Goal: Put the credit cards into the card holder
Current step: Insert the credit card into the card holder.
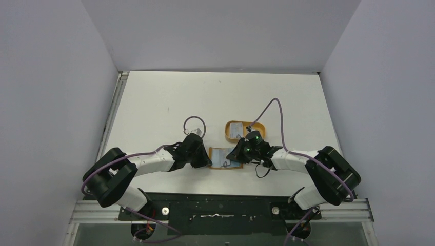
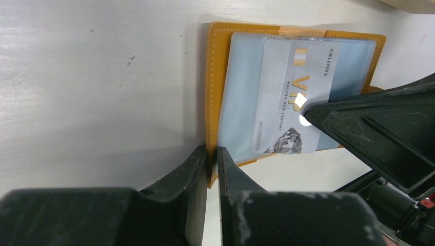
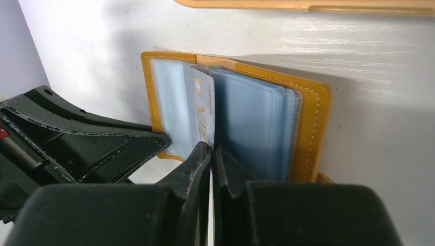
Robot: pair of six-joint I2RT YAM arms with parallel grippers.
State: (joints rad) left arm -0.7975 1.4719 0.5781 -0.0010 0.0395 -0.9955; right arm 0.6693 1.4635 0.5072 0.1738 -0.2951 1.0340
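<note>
My left gripper's finger crowds the clear pocket's border, so my left gripper will open and pinch only the cover's outer edge (image 2: pixel 210 137) before the card slides deeper.
The tan-orange card holder (image 1: pixel 223 157) lies open on the table between my two grippers. My left gripper (image 2: pixel 213 154) is shut on the near edge of its left cover (image 2: pixel 215 77). A silvery grey-white credit card (image 2: pixel 297 92) marked VIP lies partly in a clear inner pocket. My right gripper (image 3: pixel 211 151) is shut on this card's (image 3: pixel 201 110) near edge, beside the stack of bluish pockets (image 3: pixel 251 123). A second, light blue card (image 1: pixel 236 129) lies in the orange tray.
The orange oval tray (image 1: pixel 256 127) stands just behind the holder; its rim shows in the right wrist view (image 3: pixel 308 5). A purple cable loop (image 1: pixel 195 124) lies left of it. The left gripper's finger (image 3: pixel 102 148) is close to the right gripper.
</note>
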